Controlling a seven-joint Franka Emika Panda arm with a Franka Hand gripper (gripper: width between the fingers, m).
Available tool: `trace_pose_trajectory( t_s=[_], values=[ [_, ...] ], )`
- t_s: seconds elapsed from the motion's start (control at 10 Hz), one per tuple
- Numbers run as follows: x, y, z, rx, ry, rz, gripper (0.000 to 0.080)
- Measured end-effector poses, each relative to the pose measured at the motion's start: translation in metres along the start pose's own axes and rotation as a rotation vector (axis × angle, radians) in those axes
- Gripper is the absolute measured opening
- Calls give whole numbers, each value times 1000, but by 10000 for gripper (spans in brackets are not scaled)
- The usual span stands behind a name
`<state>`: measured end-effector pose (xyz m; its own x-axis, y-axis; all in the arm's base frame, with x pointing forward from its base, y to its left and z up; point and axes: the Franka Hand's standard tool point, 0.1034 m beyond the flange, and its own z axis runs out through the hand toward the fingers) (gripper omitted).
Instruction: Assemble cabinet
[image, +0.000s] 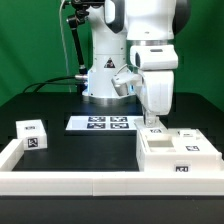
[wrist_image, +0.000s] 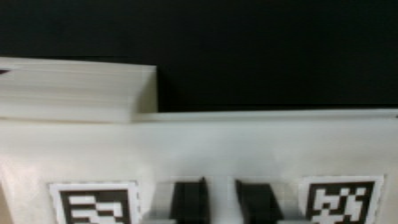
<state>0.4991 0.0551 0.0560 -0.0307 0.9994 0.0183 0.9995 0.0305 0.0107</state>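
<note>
Next, my gripper sets the white cabinet door free in the cabinet's open half (image: 160, 143), lying flat next to the other tagged door.
The cabinet (image: 182, 155), a large white box-shaped body with marker tags, lies at the front on the exterior view's right. My gripper (image: 152, 124) points straight down at its far corner on the exterior view's left. In the wrist view the two dark fingers (wrist_image: 187, 200) stand close together on the cabinet's white surface (wrist_image: 214, 150), between two tags. A narrow strip of white shows between them. The jaws look closed on a thin part of the cabinet.
A small white tagged cube (image: 32, 133) sits at the exterior view's left. The marker board (image: 100, 123) lies in front of the robot's base. A low white wall (image: 70, 182) runs along the table's front. A white ridged edge (wrist_image: 71, 90) shows beyond the cabinet in the wrist view.
</note>
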Motion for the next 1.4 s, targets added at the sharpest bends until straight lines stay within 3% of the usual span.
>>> trace_pose_trajectory(
  t_s=[0.2, 0.4, 1.0, 1.2, 1.4],
  values=[
    [0, 21, 0, 2, 0, 24, 71],
    [-5, 39, -1, -13, 9, -10, 71],
    [-1, 39, -1, -15, 11, 54, 71],
    [1, 45, -1, 18, -3, 91, 71],
    [-1, 57, 0, 26, -3, 83, 71]
  ],
)
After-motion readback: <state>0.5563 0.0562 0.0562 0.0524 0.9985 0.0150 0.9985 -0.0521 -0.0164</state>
